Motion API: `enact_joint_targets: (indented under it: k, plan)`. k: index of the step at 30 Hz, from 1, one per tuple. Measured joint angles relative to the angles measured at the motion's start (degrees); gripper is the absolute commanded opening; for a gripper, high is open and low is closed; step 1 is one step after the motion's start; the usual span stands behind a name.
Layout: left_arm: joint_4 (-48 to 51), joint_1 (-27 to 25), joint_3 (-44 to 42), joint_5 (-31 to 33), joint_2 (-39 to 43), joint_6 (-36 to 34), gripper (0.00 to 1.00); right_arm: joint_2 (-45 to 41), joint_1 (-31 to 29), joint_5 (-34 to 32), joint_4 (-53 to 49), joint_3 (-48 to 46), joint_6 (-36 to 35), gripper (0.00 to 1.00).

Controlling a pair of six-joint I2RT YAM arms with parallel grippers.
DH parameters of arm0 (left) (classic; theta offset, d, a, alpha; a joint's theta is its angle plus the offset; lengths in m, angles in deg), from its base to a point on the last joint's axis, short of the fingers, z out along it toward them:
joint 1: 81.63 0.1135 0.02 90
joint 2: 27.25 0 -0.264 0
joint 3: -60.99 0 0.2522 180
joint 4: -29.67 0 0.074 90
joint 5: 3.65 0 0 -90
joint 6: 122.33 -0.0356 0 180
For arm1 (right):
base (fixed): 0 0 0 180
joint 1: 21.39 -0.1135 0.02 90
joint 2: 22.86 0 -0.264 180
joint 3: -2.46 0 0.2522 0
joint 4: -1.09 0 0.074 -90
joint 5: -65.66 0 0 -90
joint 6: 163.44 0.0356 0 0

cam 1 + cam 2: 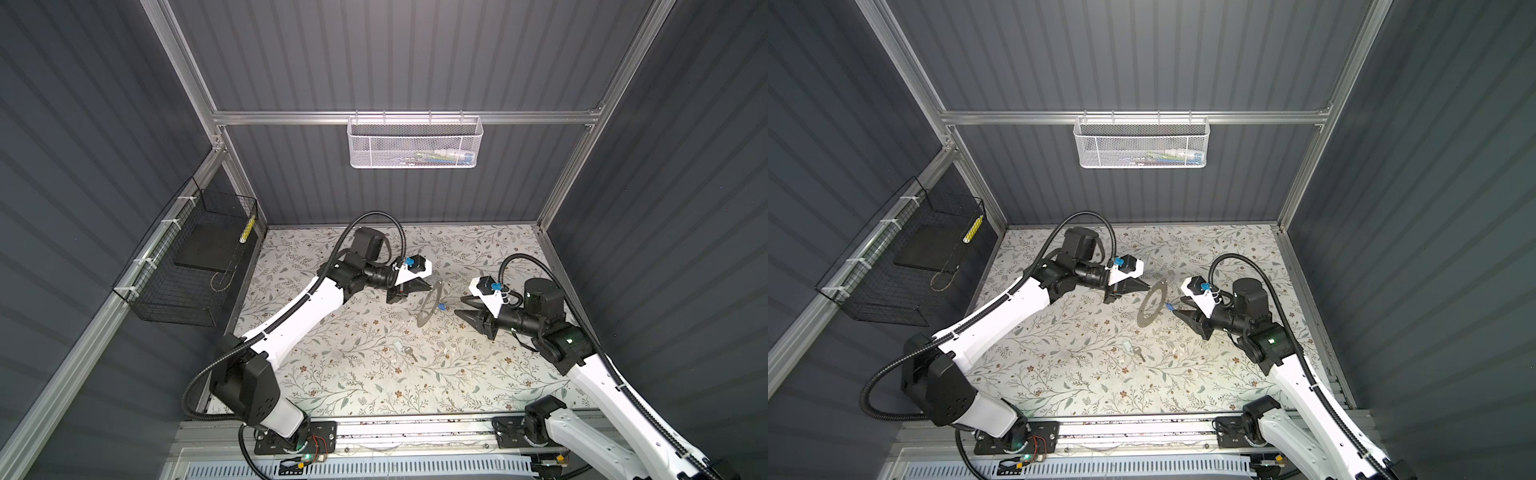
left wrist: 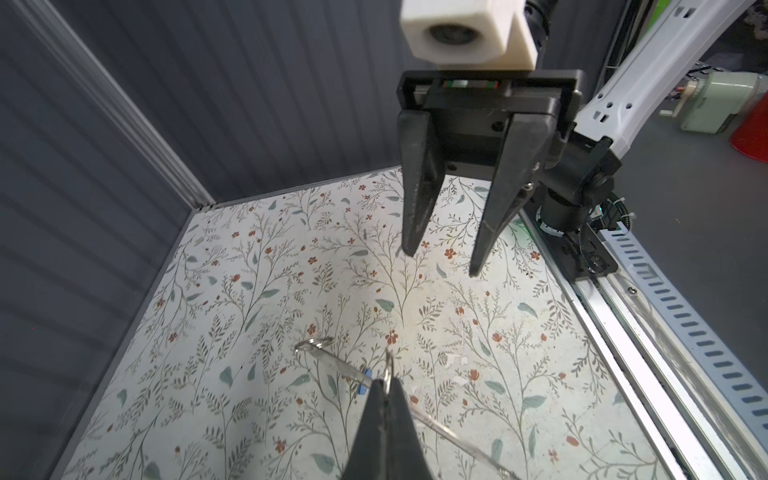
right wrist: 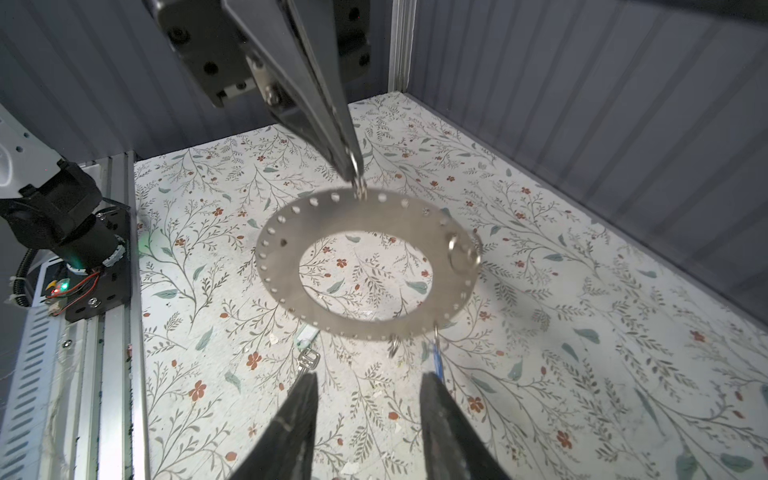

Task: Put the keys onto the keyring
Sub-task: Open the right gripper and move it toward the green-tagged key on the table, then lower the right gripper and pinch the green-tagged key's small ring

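Next, I will move my right gripper to the key lying on the table and close it on its whitish head (image 3: 306, 344), at the end beside its metal part.
The keyring (image 3: 282, 266), a wide flat grey ring with small holes round its rim, hangs tilted above the floral table in both top views (image 1: 430, 305) (image 1: 1152, 305). My left gripper (image 2: 387, 380) (image 3: 353, 174) is shut on a small split ring at the keyring's upper rim. A blue-headed key (image 3: 437, 360) (image 1: 442, 307) (image 1: 1169, 307) dangles from the lower rim. My right gripper (image 3: 368, 382) (image 1: 458, 310) is part open just to the right of the keyring, nothing between its fingers (image 3: 305, 399); the blue key hangs lower than the fingertips, clear of them. A whitish-headed key (image 3: 307, 353) (image 1: 405, 349) lies on the table.
More small split rings (image 3: 459, 253) hang on the keyring. A white mesh basket (image 1: 415, 141) is on the back wall and a black wire basket (image 1: 187, 266) on the left wall. A metal rail (image 1: 415, 432) runs along the table's front edge.
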Motion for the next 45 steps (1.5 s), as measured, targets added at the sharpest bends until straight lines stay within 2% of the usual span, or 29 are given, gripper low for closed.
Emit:
enact_joint_targets:
  k: [6,11,16,26,32,39,45]
  plan:
    - [-0.5,5.6,-5.5,2.7,7.2,2.3,0.0,3.3,-8.3,-3.2,1.5,-2.5,0.8,0.41]
    - [-0.4,9.7,-10.3,6.0,13.6,3.7,0.0,9.3,-16.2,-6.7,3.8,-3.8,2.2,0.4]
    - [-0.4,13.1,-14.7,8.5,18.8,5.1,0.0,15.7,-21.8,-9.1,5.0,-3.7,-1.5,0.4]
    - [-0.5,15.5,-20.7,13.9,27.1,6.8,0.0,36.9,-22.6,-11.1,1.2,6.8,-13.3,0.4]
    - [-0.7,15.8,-21.9,16.7,29.0,7.2,0.0,47.1,-22.6,-11.9,-3.0,14.5,-21.8,0.42]
    - [-0.9,15.8,-22.7,17.8,29.5,7.3,0.0,53.3,-22.8,-13.4,-7.6,20.2,-28.0,0.43]
    - [-1.3,15.8,-22.9,17.6,29.4,8.1,0.0,55.5,-23.2,-14.5,-8.4,21.3,-30.9,0.43]
